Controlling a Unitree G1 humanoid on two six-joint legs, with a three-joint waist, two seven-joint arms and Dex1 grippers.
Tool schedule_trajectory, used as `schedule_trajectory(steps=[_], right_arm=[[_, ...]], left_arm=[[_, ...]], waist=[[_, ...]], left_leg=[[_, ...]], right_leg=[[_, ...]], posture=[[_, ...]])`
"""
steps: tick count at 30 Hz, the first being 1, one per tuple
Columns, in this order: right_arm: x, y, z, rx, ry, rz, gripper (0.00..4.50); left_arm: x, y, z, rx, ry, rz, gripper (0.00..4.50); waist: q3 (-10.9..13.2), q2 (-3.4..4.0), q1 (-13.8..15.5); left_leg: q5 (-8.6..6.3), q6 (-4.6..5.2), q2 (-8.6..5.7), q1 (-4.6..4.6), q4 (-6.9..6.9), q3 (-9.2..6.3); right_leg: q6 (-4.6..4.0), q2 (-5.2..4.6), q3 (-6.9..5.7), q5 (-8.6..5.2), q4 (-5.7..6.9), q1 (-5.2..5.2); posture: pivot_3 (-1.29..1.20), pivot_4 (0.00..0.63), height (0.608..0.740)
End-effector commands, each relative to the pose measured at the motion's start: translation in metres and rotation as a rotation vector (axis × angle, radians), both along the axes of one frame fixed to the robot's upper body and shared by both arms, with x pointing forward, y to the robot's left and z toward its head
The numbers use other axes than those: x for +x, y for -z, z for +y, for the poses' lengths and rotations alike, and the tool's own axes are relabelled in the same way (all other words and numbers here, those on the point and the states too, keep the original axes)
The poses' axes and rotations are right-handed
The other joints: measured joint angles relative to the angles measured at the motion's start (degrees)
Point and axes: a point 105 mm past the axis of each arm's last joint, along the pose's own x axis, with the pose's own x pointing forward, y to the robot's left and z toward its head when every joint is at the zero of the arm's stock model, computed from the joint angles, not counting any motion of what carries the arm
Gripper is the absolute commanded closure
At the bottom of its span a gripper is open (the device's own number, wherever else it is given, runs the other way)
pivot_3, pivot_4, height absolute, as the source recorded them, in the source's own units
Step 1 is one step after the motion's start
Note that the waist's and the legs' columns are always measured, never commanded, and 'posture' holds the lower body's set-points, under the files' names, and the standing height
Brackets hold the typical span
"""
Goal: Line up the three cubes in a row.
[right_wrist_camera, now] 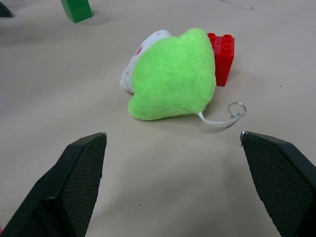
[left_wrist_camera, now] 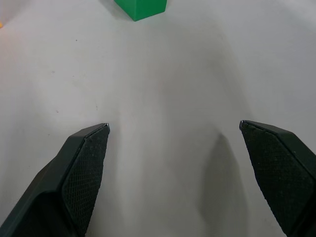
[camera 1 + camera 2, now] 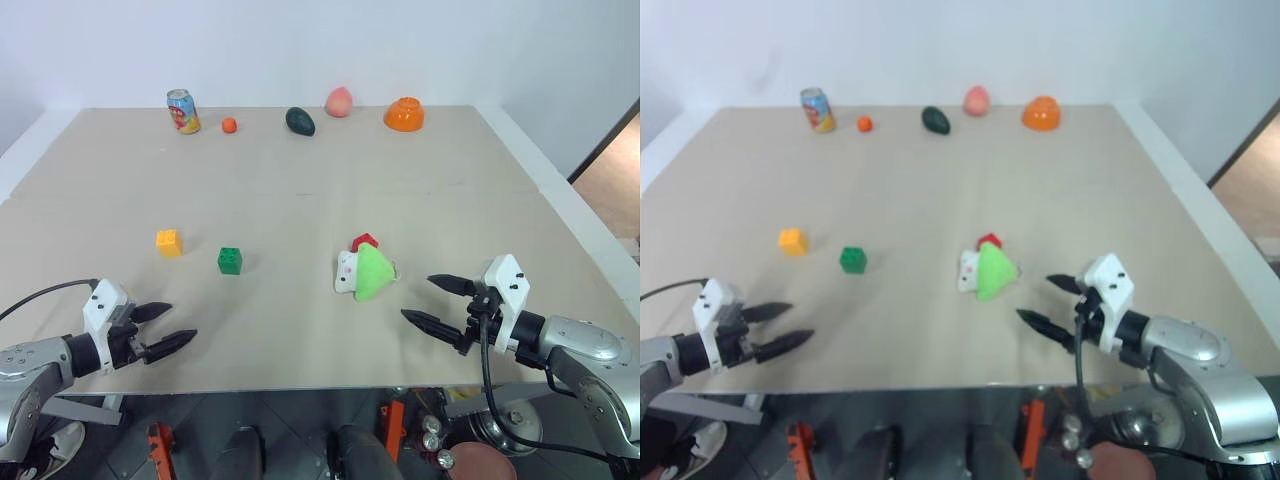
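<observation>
The plush toy blocks the red cube, so next my right gripper closes on the light-green end (image 3: pixel 383 273) (image 1: pixel 174 100) of the plush toy, across from its white part.
The yellow-orange cube (image 3: pixel 169 242) and the green cube (image 3: pixel 230 260) sit side by side left of the table's middle. Further right, the red cube (image 3: pixel 365 241) is half hidden behind a light-green plush toy (image 3: pixel 368 273) that leans against it. In the right wrist view the red cube (image 1: pixel 222 57) touches the plush toy (image 1: pixel 173 76). My left gripper (image 3: pixel 170 328) hovers open near the front edge, below and left of the green cube (image 2: pixel 140 7). My right gripper (image 3: pixel 435 301) is open with nothing in it, just right of the plush toy.
Along the far edge stand a drink can (image 3: pixel 183 111), a small orange ball (image 3: pixel 229 125), a dark avocado (image 3: pixel 300 121), a peach (image 3: pixel 339 102) and an orange bowl (image 3: pixel 404 115). The beige table (image 3: pixel 300 190) drops off at its front edge close to both grippers.
</observation>
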Motion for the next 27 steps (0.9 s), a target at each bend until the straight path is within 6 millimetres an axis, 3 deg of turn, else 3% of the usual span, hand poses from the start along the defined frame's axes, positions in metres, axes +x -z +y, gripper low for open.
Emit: schedule_trajectory(steps=[1, 8, 13, 19, 27], right_arm=[[0.000, -0.004, 0.003, -0.002, -0.006, -0.027, 0.00], [0.006, -0.019, 0.014, 0.014, -0.050, -0.056, 0.00], [0.016, -0.016, 0.021, -0.010, -0.118, -0.034, 0.00], [0.044, -0.005, 0.029, -0.041, -0.178, -0.012, 0.00], [0.064, -0.009, 0.039, -0.055, -0.237, -0.040, 0.00]], left_arm=[[0.005, -0.020, -0.003, -0.022, 0.052, -0.090, 0.11], [0.006, -0.062, -0.037, -0.054, 0.392, -0.279, 0.11], [0.000, -0.077, -0.061, -0.054, 0.566, -0.343, 0.11], [-0.006, -0.080, -0.091, -0.070, 0.711, -0.353, 0.11], [-0.003, -0.074, -0.103, -0.069, 0.733, -0.363, 0.11]], waist=[[0.00, 0.00, 0.00], [0.01, -0.04, 0.04], [0.01, -0.04, -0.13], [0.03, -0.03, -0.18], [0.03, -0.02, -0.25]], left_leg=[[0.00, 0.00, 0.00, 0.00, 0.00, 0.00], [0.03, -0.02, 0.00, -0.02, 0.08, 0.06], [0.02, -0.02, 0.05, 0.00, 0.07, 0.11], [0.02, -0.01, 0.05, -0.01, 0.15, 0.12], [0.03, -0.01, 0.06, -0.03, 0.18, 0.12]], right_leg=[[0.00, 0.00, 0.00, 0.00, 0.00, 0.00], [-0.07, -0.01, 0.00, 0.05, 0.00, 0.02], [0.18, 0.05, 0.03, 0.19, 0.00, 0.01], [0.21, 0.07, 0.06, 0.26, 0.00, 0.02], [0.23, 0.10, 0.06, 0.29, 0.01, 0.03]], posture=[[0.00, 0.150, 0.738], [0.00, 0.150, 0.738], [0.00, 0.150, 0.738], [0.00, 0.150, 0.738], [0.00, 0.150, 0.738]])
